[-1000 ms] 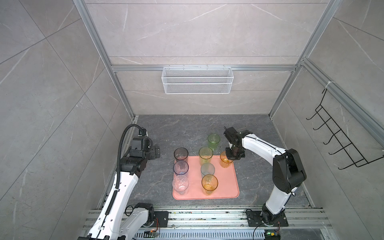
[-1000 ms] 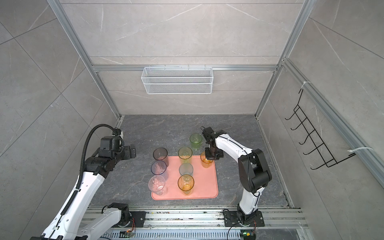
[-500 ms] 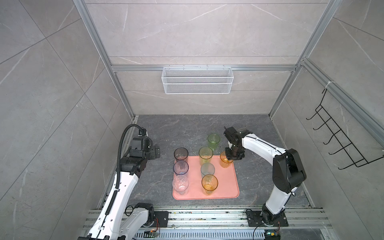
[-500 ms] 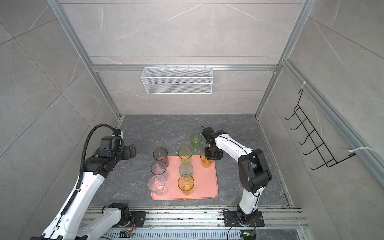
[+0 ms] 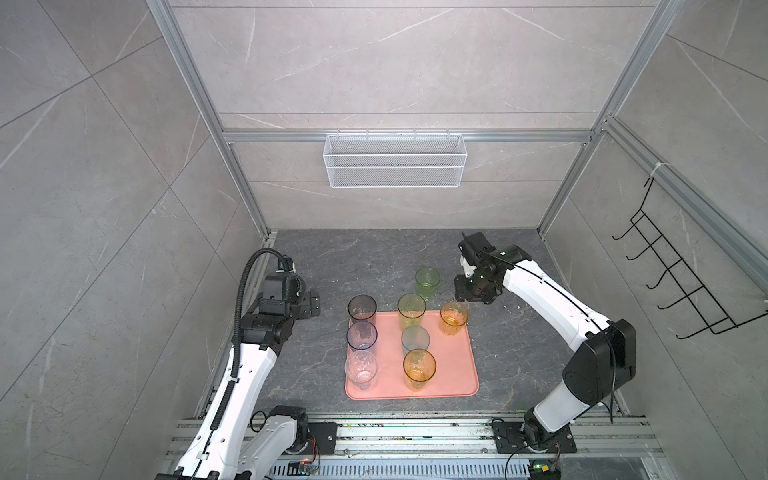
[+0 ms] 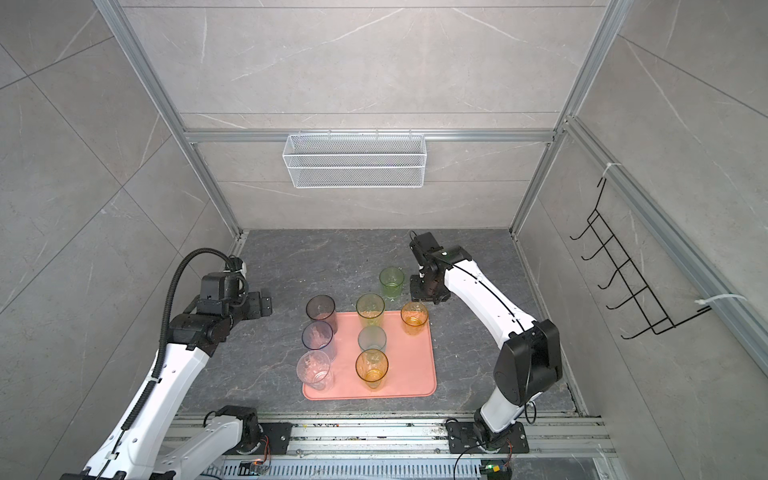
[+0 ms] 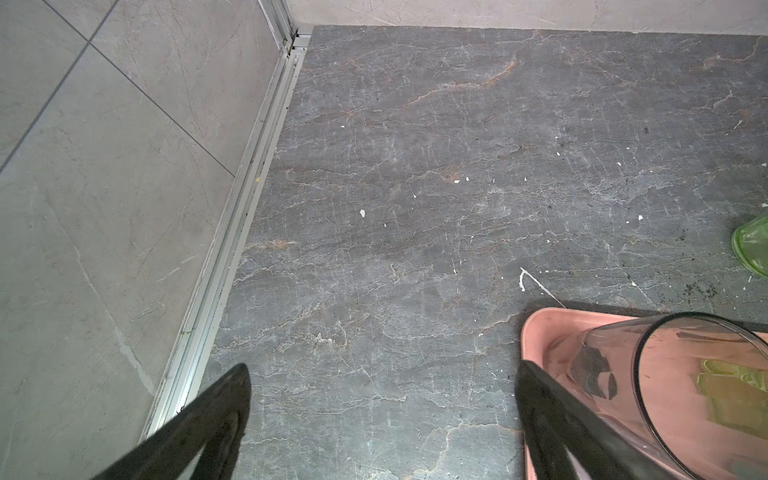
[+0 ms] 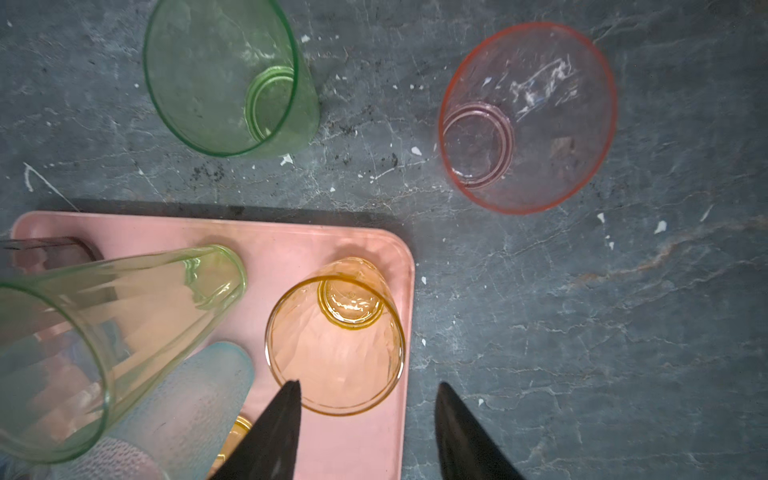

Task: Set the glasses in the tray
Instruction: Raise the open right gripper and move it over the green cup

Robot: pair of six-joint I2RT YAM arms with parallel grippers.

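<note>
I need to next move my right gripper to the green glass's rim (image 5: 440, 276) (image 8: 296, 70), on the side that is nearest the pink glass, and close it there.
The salmon-pink tray (image 5: 453, 374) holds several glasses: smoky grey (image 5: 362, 308), blue (image 5: 362, 336), clear (image 5: 360, 368), yellow-green (image 5: 411, 309), teal (image 5: 414, 340), amber (image 5: 419, 368). An orange glass (image 5: 454, 318) stands in its far right corner. A green glass (image 5: 427, 281) stands on the floor just behind the tray. In the right wrist view a pink glass (image 8: 528, 116) stands on the floor too; the arm hides it in both top views. My right gripper (image 8: 368, 388) hovers open over the tray's edge beside the orange glass (image 8: 334, 336), holding nothing. My left gripper (image 7: 382, 370) is open and empty, left of the tray.
A white wire basket (image 5: 394, 166) hangs on the back wall and a black hook rack (image 5: 681, 286) on the right wall. An aluminium rail (image 7: 232, 232) runs along the left wall, close to my left gripper (image 5: 313, 305).
My right gripper's jaws have spread apart and come off the orange glass, which stays standing in the tray's corner. The left arm has not moved.
</note>
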